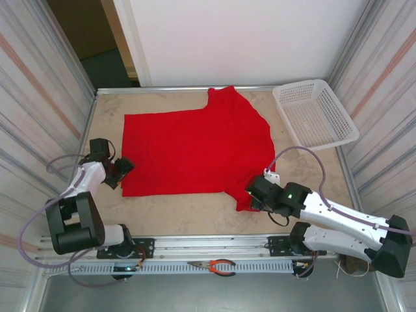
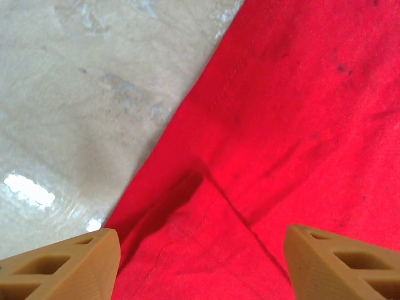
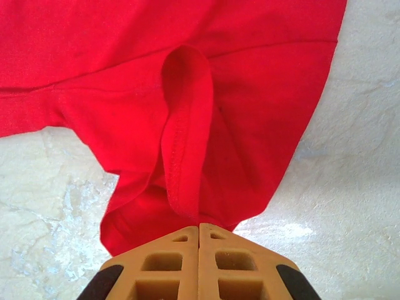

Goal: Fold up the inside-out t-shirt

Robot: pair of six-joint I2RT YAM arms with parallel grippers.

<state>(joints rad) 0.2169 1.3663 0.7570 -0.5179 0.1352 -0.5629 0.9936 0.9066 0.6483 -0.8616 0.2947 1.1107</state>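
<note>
My right gripper is holding the bunched front sleeve at its hem. It should take the cloth by the sleeve's seam [image 3: 187, 53] before both grippers fold the t-shirt's near side over.
The inside-out t-shirt [image 1: 195, 146] lies spread flat on the table, plain red, with one sleeve toward the back and one toward the front right. My left gripper [image 1: 123, 170] hovers at the shirt's near left corner. In the left wrist view its tan fingers [image 2: 62, 269] stand wide apart above the red cloth [image 2: 281, 125], which has a folded-over edge between them. My right gripper [image 1: 250, 194] is at the front sleeve. In the right wrist view the right gripper [image 3: 199, 228] is shut on the bunched sleeve hem [image 3: 184, 137].
A white plastic basket [image 1: 315, 114] sits at the back right corner. Orange-handled pliers [image 1: 218, 266] lie on the front rail between the arm bases. Striped walls close in both sides. Bare tabletop [image 1: 188, 211] runs along the shirt's near edge.
</note>
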